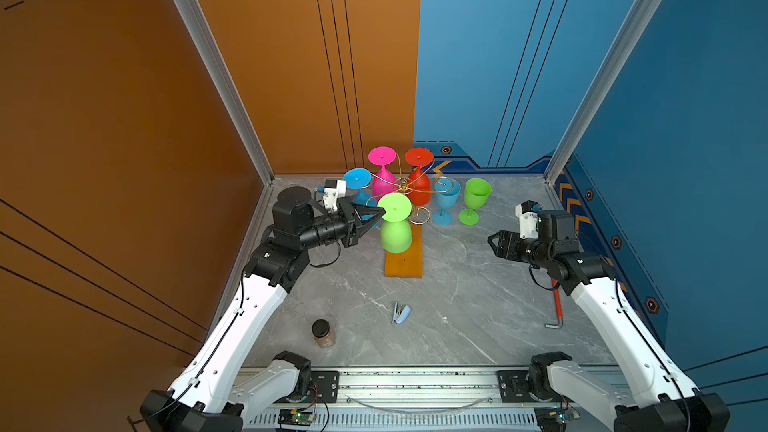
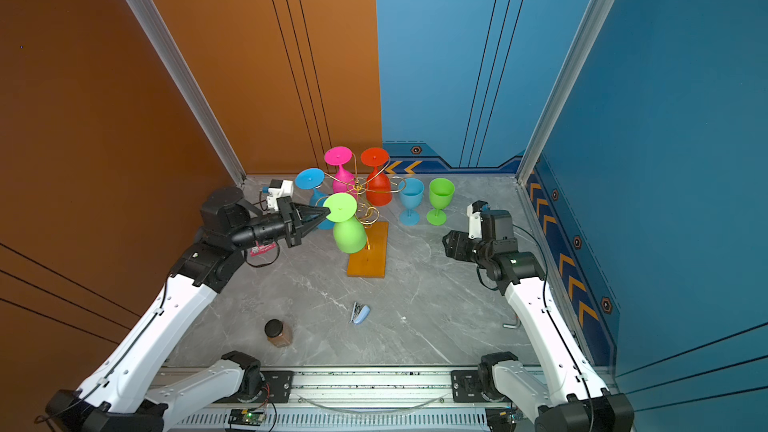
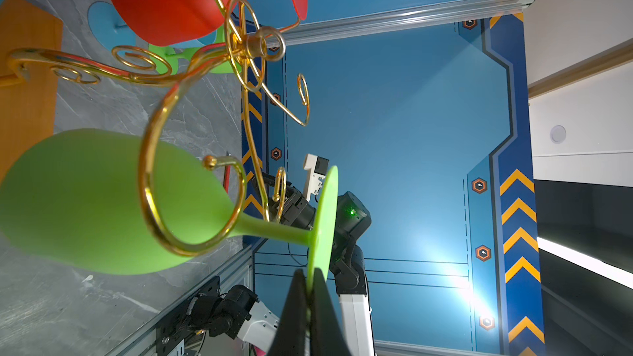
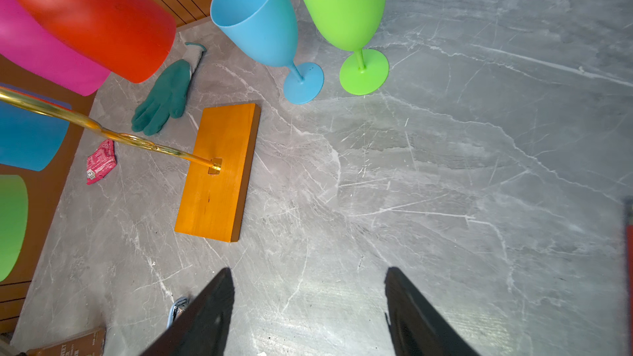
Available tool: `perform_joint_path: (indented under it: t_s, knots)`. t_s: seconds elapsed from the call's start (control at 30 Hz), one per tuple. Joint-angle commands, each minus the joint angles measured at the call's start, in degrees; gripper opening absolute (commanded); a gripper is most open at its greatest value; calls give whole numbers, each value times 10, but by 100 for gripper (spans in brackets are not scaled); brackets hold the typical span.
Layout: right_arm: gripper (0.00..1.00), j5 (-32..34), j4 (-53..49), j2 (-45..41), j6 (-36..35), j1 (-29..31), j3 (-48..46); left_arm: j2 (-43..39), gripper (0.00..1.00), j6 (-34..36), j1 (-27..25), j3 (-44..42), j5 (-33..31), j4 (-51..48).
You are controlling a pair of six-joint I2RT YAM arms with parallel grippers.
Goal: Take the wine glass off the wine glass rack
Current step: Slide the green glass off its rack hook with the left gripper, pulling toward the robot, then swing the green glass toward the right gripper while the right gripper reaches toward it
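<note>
Next, I will close my right gripper on the bowl's rim (image 1: 403, 250) (image 4: 23, 224) of the green wine glass that my left gripper holds by its foot.
The wine glass rack (image 1: 403, 188) (image 2: 357, 188) (image 3: 255, 46) is a gold wire stand on an orange wooden base (image 1: 405, 263) (image 4: 219, 172). A green wine glass (image 1: 395, 234) (image 2: 349, 234) (image 3: 85, 200) is held bowl-down beside its front arm, its stem clear of the gold curl. My left gripper (image 1: 382, 211) (image 2: 328, 213) (image 3: 310, 279) is shut on the rim of that glass's foot. Pink (image 1: 382, 178), red (image 1: 419, 189) and blue (image 1: 357, 178) glasses also hang on the rack. My right gripper (image 1: 492, 241) (image 2: 445, 243) (image 4: 308, 272) is open and empty, to the right of the rack.
A blue glass (image 1: 445, 201) and a green glass (image 1: 473, 197) stand upright right of the rack. A stapler (image 1: 401, 313), a dark-lidded jar (image 1: 323, 332) and a red-handled tool (image 1: 557, 305) lie nearer the front. A teal glove (image 4: 164, 97) and a pink packet (image 4: 101, 160) lie left of the base.
</note>
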Motion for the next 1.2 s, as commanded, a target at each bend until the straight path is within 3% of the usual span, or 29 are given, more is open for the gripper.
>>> perform_joint_path:
  t_s: [0.0,0.5,0.73,1.17]
  knots:
    - [71,-20,-1,2,8,-2,4,-18,0,24,5,-10,31,1]
    - [71,-50,-25,20,7,11,22,-61,0,240,-10,0,69,-169]
    - [72,-53,-43,27,3,19,33,-71,0,361,-71,8,-1,-210]
    - [72,-65,-84,40,-15,40,59,-82,0,575,-284,6,-239,-248]
